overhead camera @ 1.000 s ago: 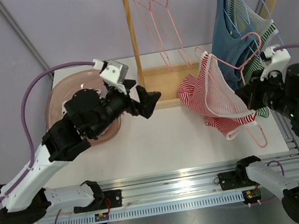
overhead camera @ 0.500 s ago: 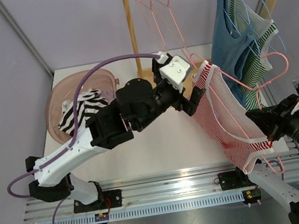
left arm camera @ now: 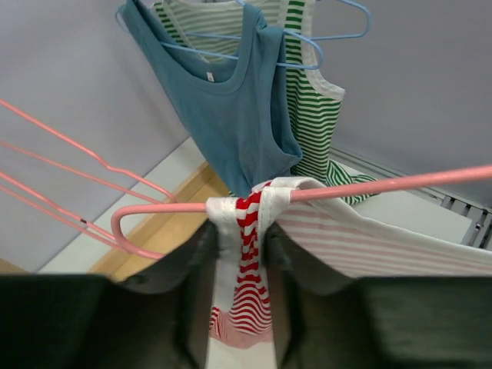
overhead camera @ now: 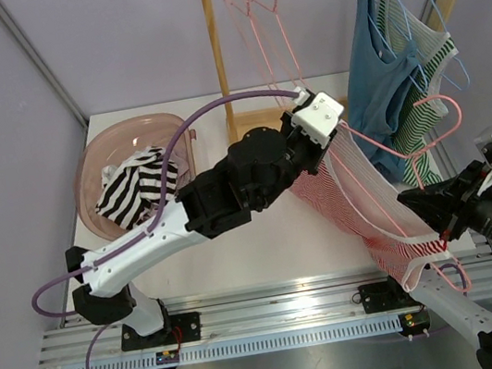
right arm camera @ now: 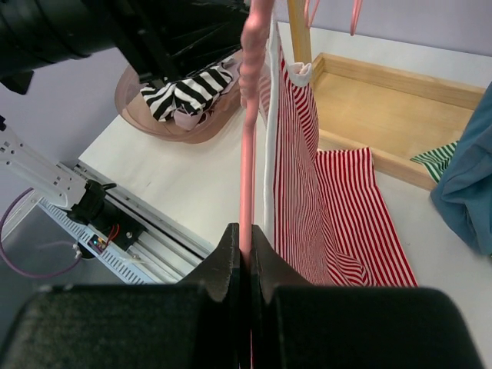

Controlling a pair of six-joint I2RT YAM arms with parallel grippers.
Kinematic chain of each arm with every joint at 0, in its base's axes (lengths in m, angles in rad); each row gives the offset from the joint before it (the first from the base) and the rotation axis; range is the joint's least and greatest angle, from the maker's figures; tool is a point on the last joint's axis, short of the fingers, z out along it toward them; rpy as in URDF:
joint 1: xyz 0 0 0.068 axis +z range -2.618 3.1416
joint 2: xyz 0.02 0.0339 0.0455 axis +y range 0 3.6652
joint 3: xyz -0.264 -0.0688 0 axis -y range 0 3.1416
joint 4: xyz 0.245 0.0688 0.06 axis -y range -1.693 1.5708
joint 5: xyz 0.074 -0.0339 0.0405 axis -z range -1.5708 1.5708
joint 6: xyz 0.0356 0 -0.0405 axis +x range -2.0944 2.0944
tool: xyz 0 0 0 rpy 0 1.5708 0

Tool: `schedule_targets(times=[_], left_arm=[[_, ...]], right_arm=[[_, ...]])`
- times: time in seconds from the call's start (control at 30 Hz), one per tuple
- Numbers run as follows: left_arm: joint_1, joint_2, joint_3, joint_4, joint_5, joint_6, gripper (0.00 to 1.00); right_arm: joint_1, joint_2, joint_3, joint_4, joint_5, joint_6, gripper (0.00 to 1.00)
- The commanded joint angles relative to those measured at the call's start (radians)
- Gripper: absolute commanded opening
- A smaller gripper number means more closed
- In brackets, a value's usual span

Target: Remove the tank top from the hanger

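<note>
The bunched strap is still looped over the hanger's wire, short of its curved end, so my left gripper needs to pinch the strap's lower part (left arm camera: 247, 288) and work it free.
The red-and-white striped tank top (overhead camera: 372, 211) hangs stretched on a pink wire hanger (overhead camera: 409, 151) between the two arms, off the rack. My left gripper (overhead camera: 337, 137) is at the hanger's upper shoulder. In the left wrist view its fingers (left arm camera: 201, 254) are still apart on either side of the bunched strap (left arm camera: 247, 231), just below the hanger wire (left arm camera: 384, 184). My right gripper (overhead camera: 433, 211) is low at the near right, shut on the hanger's pink wire (right arm camera: 247, 154), with the striped cloth (right arm camera: 307, 192) hanging beside it.
A wooden rack (overhead camera: 221, 76) at the back carries empty pink hangers (overhead camera: 269, 31), a blue tank top (overhead camera: 379, 79) and a green striped one (overhead camera: 426, 48) on blue hangers. A pink basin (overhead camera: 94, 171) at the left holds a black-and-white striped garment (overhead camera: 134, 188).
My left arm swung from the basin to the hanger's shoulder and its jaws came round the strap. My right gripper pulled the hanger nearer and to the right, stretching the top.
</note>
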State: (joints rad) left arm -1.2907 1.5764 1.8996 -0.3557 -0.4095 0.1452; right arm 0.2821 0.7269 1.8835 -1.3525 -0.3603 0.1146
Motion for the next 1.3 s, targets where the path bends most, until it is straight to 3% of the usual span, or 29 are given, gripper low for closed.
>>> schedule_targets(times=[0.0,0.13,0.17,0.3,0.43,0.53,0.77,0.9,0.97,1.07,1.23,1.27], left_arm=[[0.002,0.030,0.019,0.060,-0.112,0.024,0.26],[0.007,-0.016,-0.049,0.098,-0.175,0.008,0.10],[0.016,-0.039,-0.063,0.112,-0.199,-0.008,0.00],[0.096,-0.116,-0.114,0.063,-0.316,-0.129,0.00],[0.218,-0.206,-0.210,-0.017,-0.327,-0.303,0.00],[0.321,-0.266,-0.267,-0.060,-0.284,-0.421,0.00],[0.448,-0.331,-0.379,-0.082,-0.149,-0.472,0.00],[0.450,-0.372,-0.461,0.032,0.190,-0.377,0.00],[0.446,-0.386,-0.488,0.087,0.285,-0.354,0.00],[0.442,-0.388,-0.525,0.107,0.348,-0.357,0.10],[0.441,-0.385,-0.542,0.087,0.345,-0.343,0.16],[0.441,-0.385,-0.542,0.083,0.353,-0.340,0.28]], right_arm=[[0.017,0.012,0.025,0.046,-0.028,0.000,0.00],[0.037,0.019,-0.004,0.044,0.001,-0.018,0.00],[0.048,0.020,-0.018,0.043,0.001,-0.030,0.00],[0.133,0.041,-0.058,0.046,-0.040,-0.065,0.00],[0.236,0.083,-0.078,0.046,-0.037,-0.079,0.00],[0.264,0.100,-0.084,0.061,-0.071,-0.098,0.00],[0.266,0.106,-0.098,0.093,-0.091,-0.124,0.00],[0.266,0.129,-0.148,0.156,-0.095,-0.078,0.00],[0.266,0.149,-0.178,0.196,-0.091,-0.055,0.00],[0.266,0.169,-0.198,0.229,-0.080,-0.041,0.00],[0.266,0.178,-0.201,0.256,-0.072,-0.030,0.00],[0.266,0.175,-0.202,0.262,-0.071,-0.029,0.00]])
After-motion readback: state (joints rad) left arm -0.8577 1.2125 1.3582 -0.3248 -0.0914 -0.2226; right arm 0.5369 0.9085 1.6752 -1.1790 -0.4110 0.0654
